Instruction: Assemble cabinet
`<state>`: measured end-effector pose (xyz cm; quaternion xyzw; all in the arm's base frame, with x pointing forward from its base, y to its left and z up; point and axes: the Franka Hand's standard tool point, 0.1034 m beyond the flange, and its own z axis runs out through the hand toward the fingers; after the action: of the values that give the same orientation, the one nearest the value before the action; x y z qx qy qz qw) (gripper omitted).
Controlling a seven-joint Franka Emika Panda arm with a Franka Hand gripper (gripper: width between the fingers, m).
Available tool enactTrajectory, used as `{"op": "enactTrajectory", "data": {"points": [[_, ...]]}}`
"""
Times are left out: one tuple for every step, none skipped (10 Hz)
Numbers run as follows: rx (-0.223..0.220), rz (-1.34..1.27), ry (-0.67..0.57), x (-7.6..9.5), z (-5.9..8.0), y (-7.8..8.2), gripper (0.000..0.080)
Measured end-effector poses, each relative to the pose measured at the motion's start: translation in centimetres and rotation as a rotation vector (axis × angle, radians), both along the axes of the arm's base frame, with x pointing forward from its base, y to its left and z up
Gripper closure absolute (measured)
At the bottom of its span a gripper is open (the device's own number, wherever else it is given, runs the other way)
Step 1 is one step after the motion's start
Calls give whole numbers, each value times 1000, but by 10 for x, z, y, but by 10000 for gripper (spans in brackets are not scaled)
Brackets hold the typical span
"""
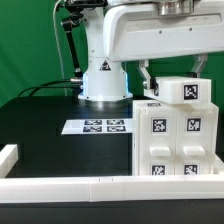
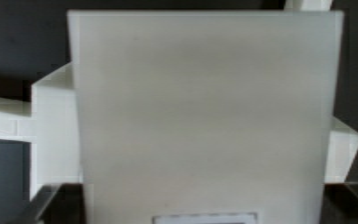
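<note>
I need to use my gripper to lay the white tagged block flat across the top of the white cabinet (image 1: 181, 91).
The cabinet (image 1: 176, 138) is a large white box with several black-and-white tags on its front, standing at the exterior view's right. A smaller white tagged block (image 1: 187, 91) sits on top of it, slightly tilted. My gripper (image 1: 174, 80) comes down from above with a finger on each side of this block. In the wrist view the block's plain white face (image 2: 194, 100) fills most of the picture, and the dark fingers (image 2: 44, 205) lie flush against its two sides. The gripper (image 2: 197, 206) appears shut on it. More white cabinet body (image 2: 25, 115) shows behind.
The marker board (image 1: 100, 126) lies on the black table in front of the robot base (image 1: 104, 80). A long white rail (image 1: 90, 185) runs along the front edge, and a short one (image 1: 8, 156) stands at the exterior view's left.
</note>
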<state>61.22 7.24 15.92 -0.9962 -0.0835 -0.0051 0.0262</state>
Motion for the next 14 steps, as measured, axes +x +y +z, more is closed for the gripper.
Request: {"op": "enactTrajectory", "data": {"points": [[1, -37, 2, 0, 0, 0, 239], [2, -99, 5, 0, 0, 1, 239], [2, -173, 10, 0, 0, 1, 239], [3, -238, 13, 0, 0, 2, 239], [4, -311, 18, -1, 0, 2, 239], [6, -451, 22, -2, -1, 4, 239], [12, -560, 17, -1, -1, 5, 239], [19, -689, 15, -1, -1, 7, 239], [24, -778, 12, 0, -1, 8, 239], [27, -853, 13, 1, -1, 9, 239], [29, -935, 16, 1, -1, 12, 239], [33, -994, 17, 1, -1, 13, 239], [43, -1099, 19, 2, -1, 13, 239], [49, -1201, 23, 3, -1, 13, 239]]}}
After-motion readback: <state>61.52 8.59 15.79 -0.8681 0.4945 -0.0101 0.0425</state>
